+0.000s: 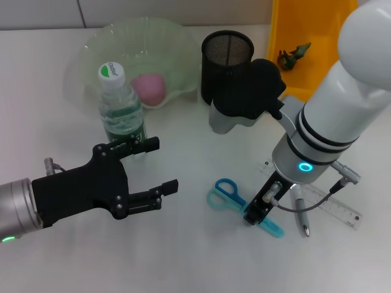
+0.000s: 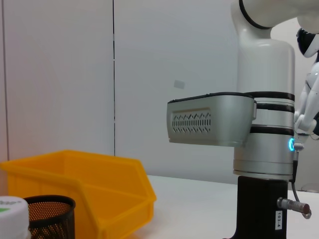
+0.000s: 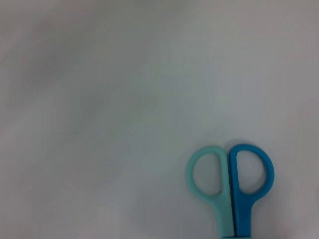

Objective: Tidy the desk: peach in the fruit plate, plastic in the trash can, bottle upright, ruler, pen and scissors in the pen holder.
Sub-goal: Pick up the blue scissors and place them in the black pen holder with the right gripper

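The robot's right gripper will release the scissors inside the black mesh pen holder (image 1: 214,55), against the side closest to the fruit plate.
Blue and teal scissors (image 1: 231,196) lie on the white desk, and their handles show in the right wrist view (image 3: 230,184). My right gripper (image 1: 257,213) is down over the scissors' blades. A clear ruler (image 1: 333,206) and a grey pen (image 1: 301,215) lie just right of it. My left gripper (image 1: 161,166) is open and empty, close in front of the upright water bottle (image 1: 121,108). A pink peach (image 1: 149,88) sits in the green fruit plate (image 1: 110,43). The black mesh pen holder (image 1: 227,56) stands at the back, and it also shows in the left wrist view (image 2: 50,215).
A yellow bin (image 1: 317,36) at the back right holds a small dark green object (image 1: 294,55); the bin also shows in the left wrist view (image 2: 99,189). A black and grey housing (image 1: 244,97) on the right arm hangs in front of the pen holder.
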